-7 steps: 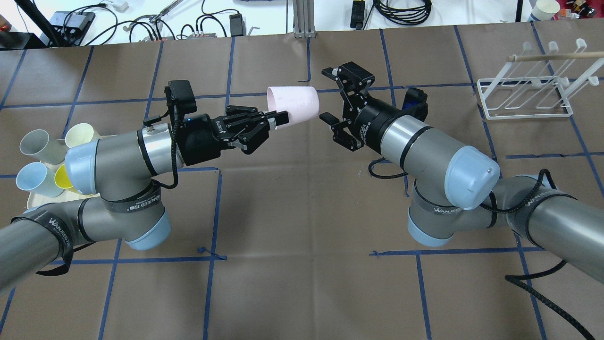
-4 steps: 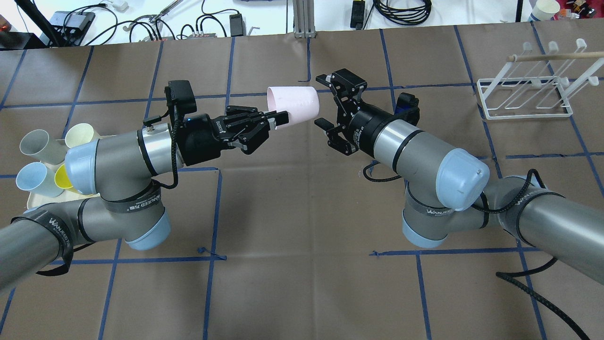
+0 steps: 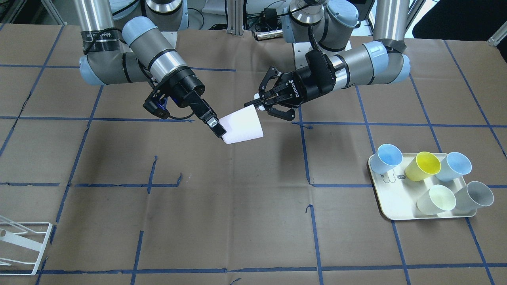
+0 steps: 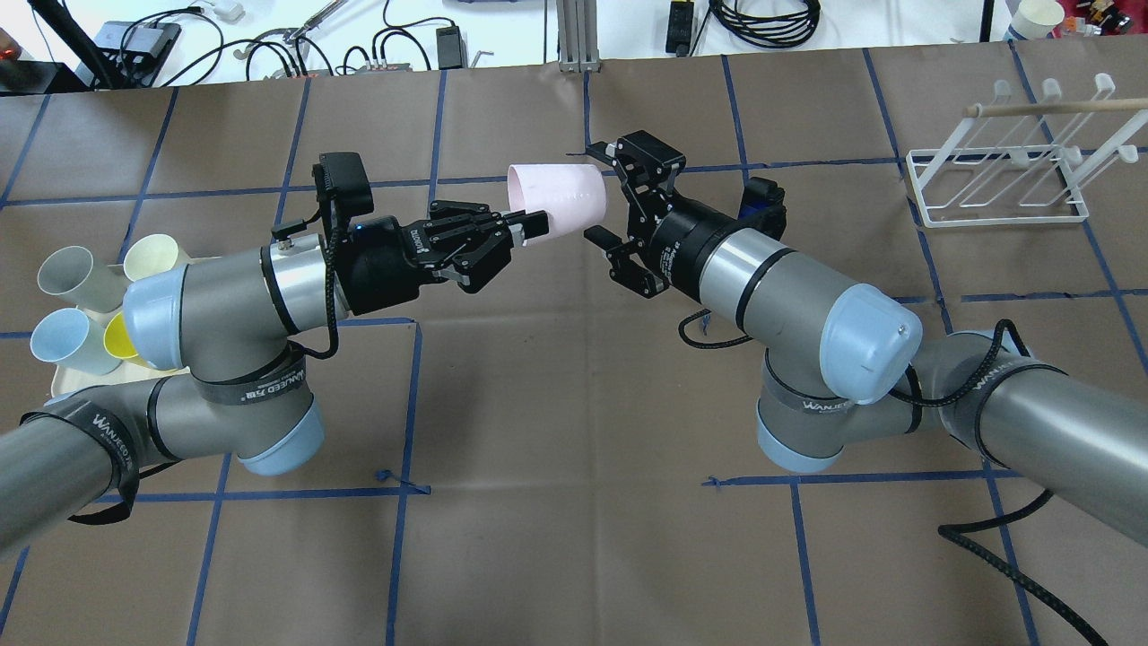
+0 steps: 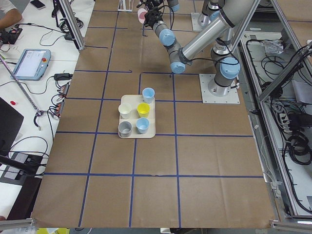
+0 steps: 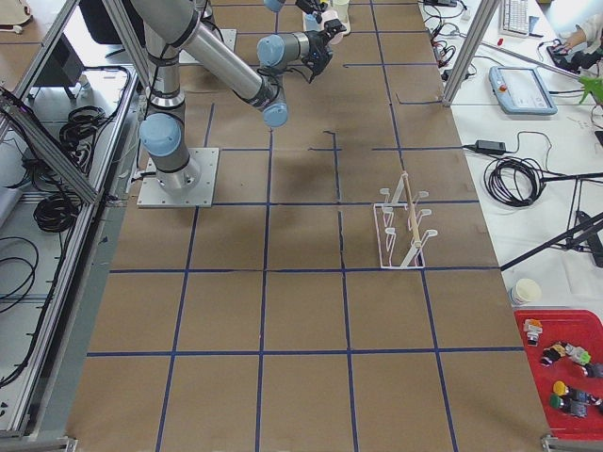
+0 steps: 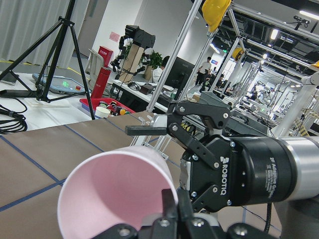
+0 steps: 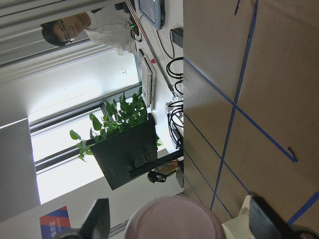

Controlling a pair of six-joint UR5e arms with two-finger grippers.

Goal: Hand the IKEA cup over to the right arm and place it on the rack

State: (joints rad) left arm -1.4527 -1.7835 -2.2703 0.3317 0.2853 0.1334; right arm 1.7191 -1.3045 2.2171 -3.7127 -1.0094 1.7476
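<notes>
The robot's right gripper should move further over the pale pink cup and close around the cup's side [image 3: 235, 129] near its base, opposite the left gripper.
A pale pink cup [image 4: 560, 199] hangs sideways in the air over the middle of the table. My left gripper [image 4: 529, 224] is shut on its rim, with the mouth towards the left arm. It also shows in the front view [image 3: 242, 126] and at the lower left of the left wrist view [image 7: 117, 191]. My right gripper [image 4: 599, 193] is open. Its fingers [image 4: 599, 237] stand on either side of the cup's base without touching. The right wrist view shows the base [image 8: 174, 219] between the two fingertips [image 8: 97, 219]. The white wire rack [image 4: 995, 184] stands far right.
A cream tray [image 3: 396, 198] with several coloured cups lies beside the left arm and shows at the overhead view's left edge [image 4: 67, 381]. A wooden rod [image 4: 1049, 108] lies across the rack's top. Cables lie beyond the table's far edge.
The right arm has moved left towards the cup, and its open fingers now flank the cup's base. The left arm and the cup have not moved.
</notes>
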